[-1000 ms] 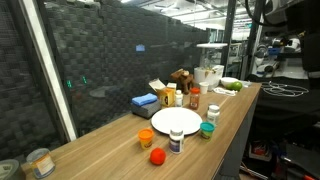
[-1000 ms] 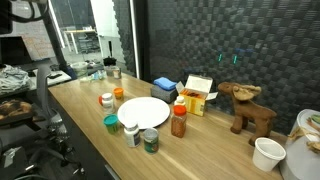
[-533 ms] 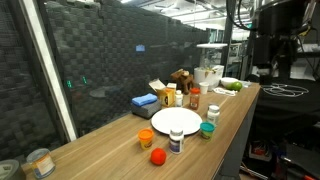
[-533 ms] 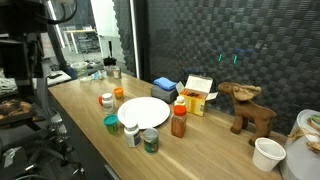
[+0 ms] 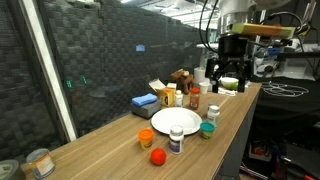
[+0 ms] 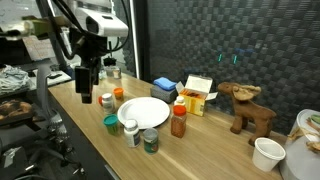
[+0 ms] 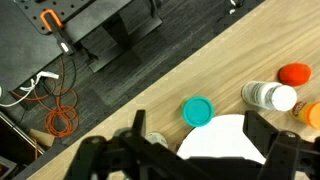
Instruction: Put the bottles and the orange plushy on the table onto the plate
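I will next close my gripper on the cap of the pale-topped bottle (image 5: 213,107) (image 7: 157,139) that sits beside the green cup, on the side away from the orange plushy.
The white plate (image 5: 175,121) (image 6: 145,111) (image 7: 228,142) lies on the wood table (image 5: 110,150). Beside it stand a green cup (image 5: 207,130) (image 6: 111,122) (image 7: 198,111) and a white bottle with a dark label (image 5: 177,141) (image 7: 270,97). The orange plushy (image 5: 157,156) (image 7: 295,73) sits just past that bottle. An orange sauce bottle (image 6: 179,120) stands on the plate's other side. My gripper (image 5: 228,88) (image 6: 85,92) (image 7: 198,128) hangs open and empty above the table's edge, over the green cup and the plate's rim.
A blue block (image 5: 145,104), a yellow-and-white box (image 6: 198,95), a brown moose toy (image 6: 250,108) and a white cup (image 6: 268,153) stand by the dark back wall. A tin can (image 5: 40,162) sits at one end. Cables lie on the floor (image 7: 55,100).
The arm has swung in from off the table's side and now hangs over the table edge by the plate. The gripper stays open. Nothing on the table has moved.
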Available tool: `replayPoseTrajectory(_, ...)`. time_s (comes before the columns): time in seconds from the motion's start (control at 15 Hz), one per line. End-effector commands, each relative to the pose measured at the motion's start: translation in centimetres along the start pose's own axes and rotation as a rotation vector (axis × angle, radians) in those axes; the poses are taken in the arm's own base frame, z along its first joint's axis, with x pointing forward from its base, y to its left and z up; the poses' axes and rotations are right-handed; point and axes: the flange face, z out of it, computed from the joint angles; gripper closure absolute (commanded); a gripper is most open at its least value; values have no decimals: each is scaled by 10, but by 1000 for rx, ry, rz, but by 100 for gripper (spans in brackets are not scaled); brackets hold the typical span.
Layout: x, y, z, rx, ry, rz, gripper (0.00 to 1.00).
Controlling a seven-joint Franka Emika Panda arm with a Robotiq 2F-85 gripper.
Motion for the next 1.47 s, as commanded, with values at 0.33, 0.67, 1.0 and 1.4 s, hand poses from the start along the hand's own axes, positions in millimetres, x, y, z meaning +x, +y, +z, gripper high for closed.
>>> replayPoseTrajectory(0.33,38,-12,39,-18,37,287,0)
replayPoseTrajectory(0.67,40,-4,55,-32,5,300,0)
replayPoseTrajectory(1.0,40,-4,55,-32,4,299,0)
replayPoseTrajectory(1.4,52,-4,56,-7,43,330,0)
